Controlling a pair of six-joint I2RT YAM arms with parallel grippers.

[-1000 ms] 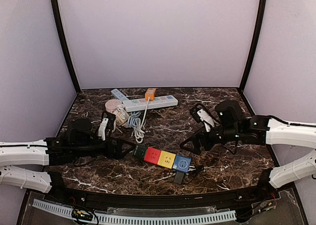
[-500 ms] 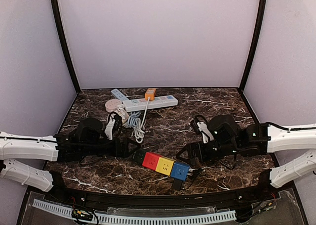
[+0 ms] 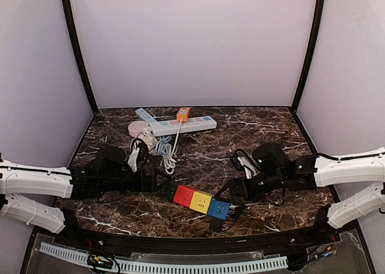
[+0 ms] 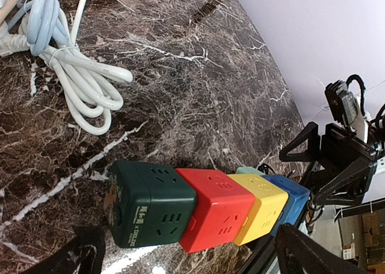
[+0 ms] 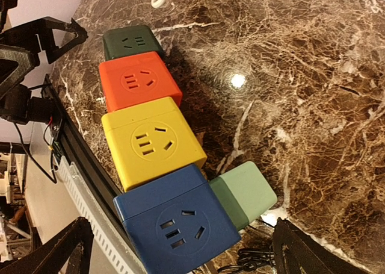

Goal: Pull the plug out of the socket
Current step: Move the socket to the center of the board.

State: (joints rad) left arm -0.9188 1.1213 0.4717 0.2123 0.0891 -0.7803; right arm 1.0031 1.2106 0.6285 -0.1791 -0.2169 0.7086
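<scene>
The robot's left gripper will next go to the row of cube sockets and close on the red cube's sides (image 3: 184,196) (image 4: 216,209), between the green and yellow cubes.
A row of cube sockets (image 3: 198,199) lies near the table's front edge: green (image 4: 150,205), red (image 4: 219,208), yellow (image 5: 150,141), blue (image 5: 177,223). A pale green plug (image 5: 243,193) sits in the blue cube's side; it peeks out behind the yellow cube (image 4: 246,170) in the left wrist view. My left gripper (image 3: 157,186) is open at the green end, its fingers (image 4: 84,253) wide and off the cube. My right gripper (image 3: 231,193) is open at the blue end, fingers (image 5: 316,250) spread either side of blue cube and plug, touching neither.
A white power strip (image 3: 183,126) with an orange plug (image 3: 183,113), a coiled white cable (image 3: 165,150) and a pink round object (image 3: 138,129) lie at the back. The table's front rail (image 5: 78,165) runs close beside the cubes. A thin black cable (image 5: 249,261) lies by the blue cube.
The left arm has moved right toward the green cube and the right arm left and down toward the blue end. The socket row shifted slightly toward the front edge. Both grippers stayed open.
</scene>
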